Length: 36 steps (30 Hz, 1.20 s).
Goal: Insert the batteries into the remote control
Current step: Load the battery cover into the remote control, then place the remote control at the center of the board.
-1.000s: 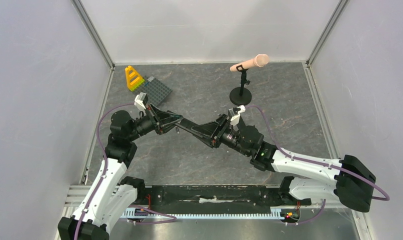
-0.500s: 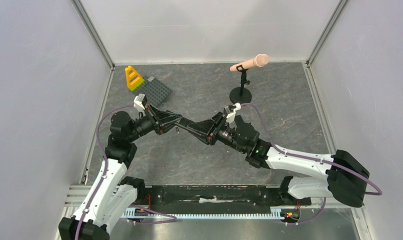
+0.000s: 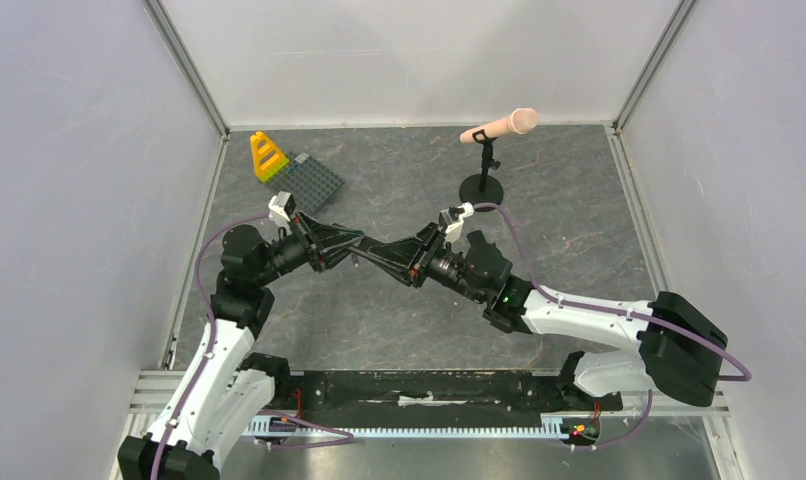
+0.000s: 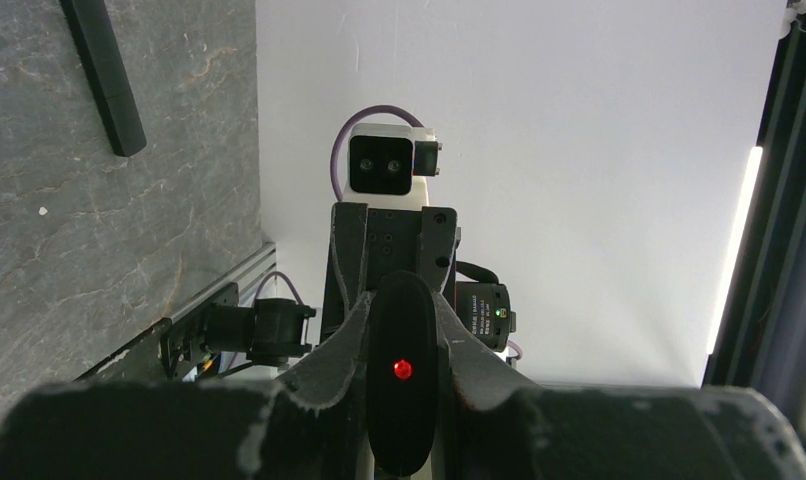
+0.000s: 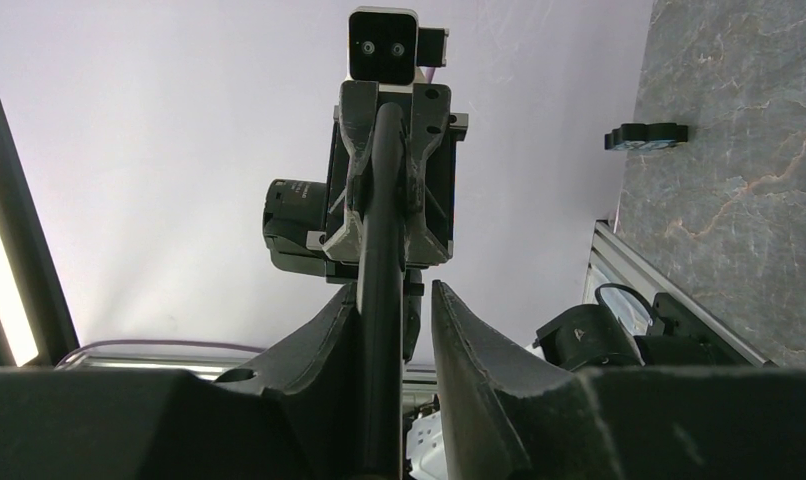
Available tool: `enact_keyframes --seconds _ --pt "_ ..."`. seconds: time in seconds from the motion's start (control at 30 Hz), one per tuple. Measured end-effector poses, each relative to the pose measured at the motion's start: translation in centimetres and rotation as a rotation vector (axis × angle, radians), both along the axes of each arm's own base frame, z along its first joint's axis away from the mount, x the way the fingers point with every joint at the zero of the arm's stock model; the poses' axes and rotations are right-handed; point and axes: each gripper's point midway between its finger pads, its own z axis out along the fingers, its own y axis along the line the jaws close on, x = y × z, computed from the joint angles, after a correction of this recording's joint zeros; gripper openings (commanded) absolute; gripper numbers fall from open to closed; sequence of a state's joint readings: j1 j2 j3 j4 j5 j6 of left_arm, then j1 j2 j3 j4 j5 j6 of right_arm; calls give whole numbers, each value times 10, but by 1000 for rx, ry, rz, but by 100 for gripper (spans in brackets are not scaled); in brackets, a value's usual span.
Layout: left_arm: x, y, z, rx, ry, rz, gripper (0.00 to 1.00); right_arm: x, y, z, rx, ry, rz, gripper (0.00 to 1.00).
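I need to tilt the remote control across with my left gripper before my right gripper takes its loose end (image 5: pixel 381 435), because it runs lengthwise into my open right gripper.
The remote control (image 3: pixel 381 258) is a slim black bar held in the air between my two grippers, above the middle of the table. My left gripper (image 4: pixel 402 300) is shut on one end of the remote control (image 4: pixel 402 400), where a small red light glows. My right gripper (image 5: pixel 394 290) faces it and straddles the other end of the remote control (image 5: pixel 381 200). The bar rests against one right finger (image 5: pixel 329 330). A narrow gap separates it from the other finger (image 5: pixel 469 340), so this gripper is open. No batteries are in view.
A second slim black bar (image 4: pixel 104 75) lies on the table. At the back left stand a grey studded baseplate (image 3: pixel 314 180) and a yellow block piece (image 3: pixel 267 157). A pink microphone on a black stand (image 3: pixel 484 185) is at the back centre. White walls enclose the table.
My right arm has moved left towards the left gripper, sliding its jaws further over the remote's end while they narrow. The left arm and its grip have not moved.
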<state>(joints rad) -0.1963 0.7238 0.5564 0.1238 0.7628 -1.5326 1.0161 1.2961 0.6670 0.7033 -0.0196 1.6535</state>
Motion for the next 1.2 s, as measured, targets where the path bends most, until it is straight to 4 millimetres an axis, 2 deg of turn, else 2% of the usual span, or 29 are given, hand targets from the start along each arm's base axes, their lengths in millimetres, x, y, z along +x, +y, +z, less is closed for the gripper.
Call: enact_keyframes --seconds 0.13,0.27,0.5,0.57,0.7,0.8,0.9,1.03,1.2 --pt "0 0 -2 -2 10 0 2 0 3 0 5 -4 7 27" --pt "0 0 -2 -2 11 -1 2 1 5 2 15 -10 10 28" --pt "-3 -1 1 -6 4 -12 2 1 5 -5 -13 -19 8 66" --pt "-5 -1 0 -3 4 -19 2 -1 3 -11 -30 -23 6 73" --pt "-10 -3 -5 23 8 -44 2 -3 -11 -23 -59 -33 3 80" --pt "-12 -3 -10 42 6 -46 2 -8 -33 -32 -65 -42 -6 82" --pt "-13 -3 -10 48 -1 -48 2 -13 -45 -32 -60 -63 -9 82" --pt "-15 -3 -12 59 -21 -57 2 -18 -50 -21 -44 -105 5 80" --pt "-18 -3 -14 69 -37 -67 2 -26 -50 -22 -43 -127 43 74"
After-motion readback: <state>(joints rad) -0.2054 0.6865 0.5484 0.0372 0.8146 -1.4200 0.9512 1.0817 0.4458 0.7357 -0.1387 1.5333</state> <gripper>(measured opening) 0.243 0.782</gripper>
